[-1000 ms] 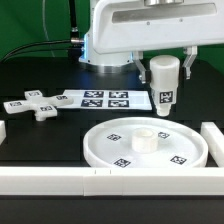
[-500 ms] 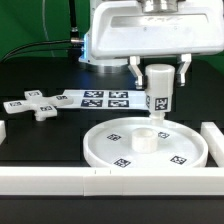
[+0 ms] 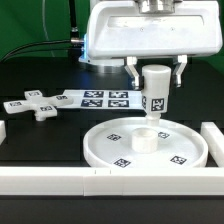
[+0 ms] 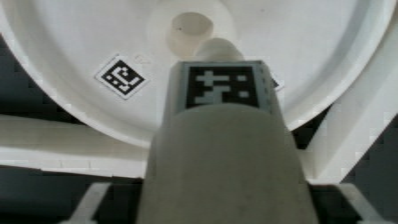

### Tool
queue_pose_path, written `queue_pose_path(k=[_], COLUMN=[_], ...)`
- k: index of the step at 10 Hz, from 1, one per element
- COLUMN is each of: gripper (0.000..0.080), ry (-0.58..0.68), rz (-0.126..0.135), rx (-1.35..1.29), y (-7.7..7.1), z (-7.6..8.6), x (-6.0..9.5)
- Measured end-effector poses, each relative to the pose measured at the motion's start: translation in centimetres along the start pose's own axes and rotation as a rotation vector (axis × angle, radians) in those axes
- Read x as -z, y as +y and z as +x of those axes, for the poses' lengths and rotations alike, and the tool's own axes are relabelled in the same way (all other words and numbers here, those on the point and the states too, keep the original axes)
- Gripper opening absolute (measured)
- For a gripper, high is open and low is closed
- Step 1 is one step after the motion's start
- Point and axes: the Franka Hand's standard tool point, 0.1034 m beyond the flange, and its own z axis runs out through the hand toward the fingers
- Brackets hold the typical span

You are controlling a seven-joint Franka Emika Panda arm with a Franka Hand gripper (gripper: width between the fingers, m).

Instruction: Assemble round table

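Note:
My gripper has the short thick cylinder. It will let go of it on the central part of the large white disc (image 3: 145, 134) (image 4: 192, 25).
The large rimmed white disc (image 3: 145, 147) lies on the black table with its central hub (image 3: 146, 139) upward. My gripper (image 3: 156, 75) is shut on the short thick cylinder (image 3: 156, 93) and holds it upright just above the hub, slightly to the exterior view's right of it. In the wrist view the cylinder (image 4: 222, 140) with its tag fills the middle, and the hub's hole (image 4: 189, 24) and the disc (image 4: 71, 60) lie beyond it. The small cross-shaped piece (image 3: 32, 105) lies on the table at the exterior view's left.
The marker board (image 3: 103, 98) lies flat behind the disc. Long white bars (image 3: 60, 180) run along the front edge, with another block (image 3: 213, 140) at the exterior view's right. The robot's base (image 3: 105, 50) stands behind.
The gripper has carried the cylinder to the exterior view's left and lower, from above the disc, a little right of the hub, to just above the hub.

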Motion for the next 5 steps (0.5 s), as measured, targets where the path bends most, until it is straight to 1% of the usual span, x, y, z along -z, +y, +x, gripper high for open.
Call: queue_pose_path(k=[1,3,5], gripper=[0.0409,0.0409,0.0409], ry=[0.001,-0.006,-0.013], rz=[-0.004,-0.008,-0.007], rx=[0.015,0.022,0.020], y=[0.5,1.3,1.3], z=[0.2,-0.2,-0.6], x=[-0.2,-0.7,-1.2])
